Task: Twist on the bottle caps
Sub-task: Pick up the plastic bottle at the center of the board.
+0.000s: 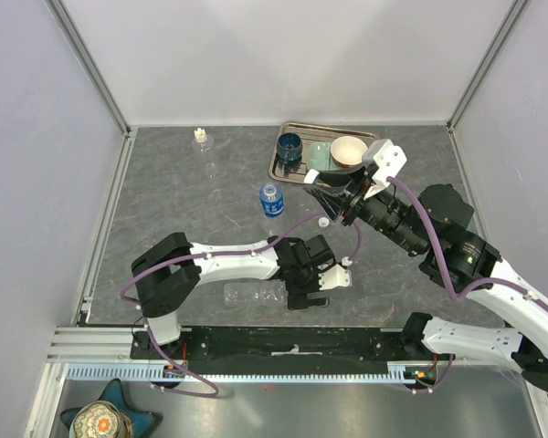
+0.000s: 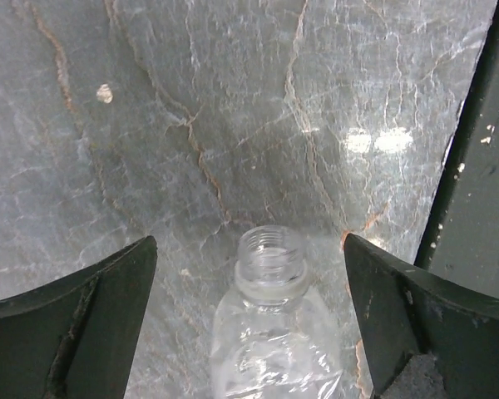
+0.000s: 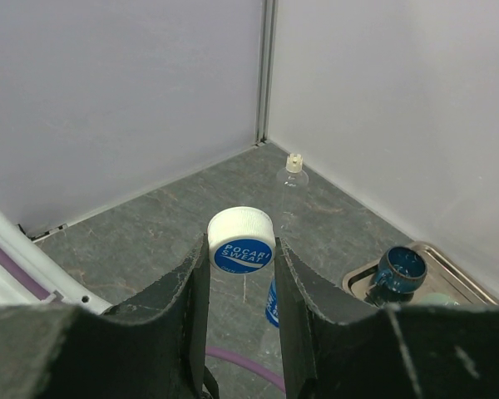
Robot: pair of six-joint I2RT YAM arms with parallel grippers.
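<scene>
My left gripper needs to grip the lower body [image 1: 243,292] of the clear bottle lying on its side, because the bottle's open neck should stay free.
My right gripper [image 3: 239,243] is shut on a white bottle cap [image 3: 241,238] with a blue printed top and holds it well above the table. In the top view this gripper [image 1: 333,196] hangs near the tray. My left gripper [image 2: 249,241] is open and low over the table, with its jaws wide on either side of an uncapped clear bottle [image 2: 270,324] and not touching it. In the top view that bottle [image 1: 256,294] lies on its side beside the left gripper [image 1: 301,290]. A loose white cap [image 1: 323,222] lies on the table. A blue-labelled bottle [image 1: 271,201] stands upright without a cap.
A clear bottle with a cream cap on it [image 1: 201,141] stands at the back left and also shows in the right wrist view [image 3: 293,187]. A metal tray [image 1: 283,169] at the back holds a dark blue cup [image 1: 289,146] and a white-and-tan bowl [image 1: 349,149]. Walls enclose the table.
</scene>
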